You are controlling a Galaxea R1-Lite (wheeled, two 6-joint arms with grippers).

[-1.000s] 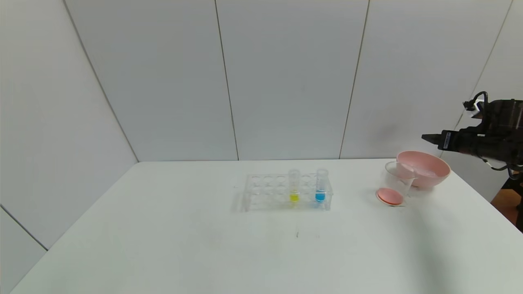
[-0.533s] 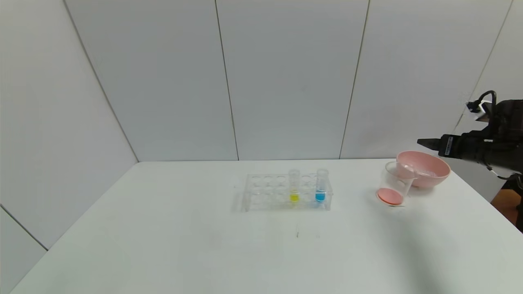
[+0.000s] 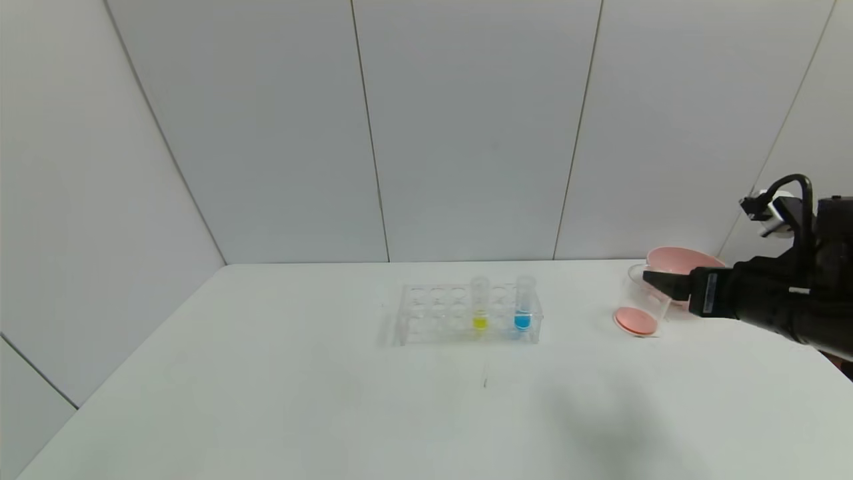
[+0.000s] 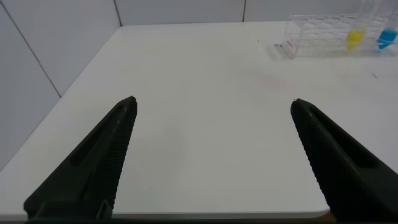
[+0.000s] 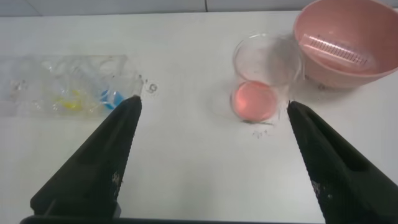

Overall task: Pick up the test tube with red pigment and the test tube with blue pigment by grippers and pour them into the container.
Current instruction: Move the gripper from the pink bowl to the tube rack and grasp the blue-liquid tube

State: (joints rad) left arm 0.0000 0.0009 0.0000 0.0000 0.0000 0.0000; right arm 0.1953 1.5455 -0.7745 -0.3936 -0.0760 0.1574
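Observation:
My right gripper will move to the rack next and close on the clear upper part (image 3: 524,292) of the test tube with blue pigment.
The test tube with blue pigment (image 3: 524,305) (image 5: 112,98) (image 4: 387,38) stands upright in the clear rack (image 3: 433,313) at mid-table. The container (image 3: 633,301) (image 5: 264,68), a clear beaker, holds red liquid at its bottom. No test tube with red pigment shows; an empty clear tube (image 5: 339,50) lies in the pink bowl (image 5: 323,71). My right gripper (image 3: 656,279) (image 5: 214,102) is open and empty, low over the table, its tips level with the beaker's rim. My left gripper (image 4: 214,101) is open and empty above the table's left part, outside the head view.
A tube with yellow liquid (image 3: 480,307) stands in the rack beside the blue one. The pink bowl (image 3: 673,257) sits right behind the beaker near the table's right edge. White walls close the back and sides.
My right gripper has come down and moved left, from above the pink bowl to the beaker's height, and its jaws have spread wider. Nothing else moved.

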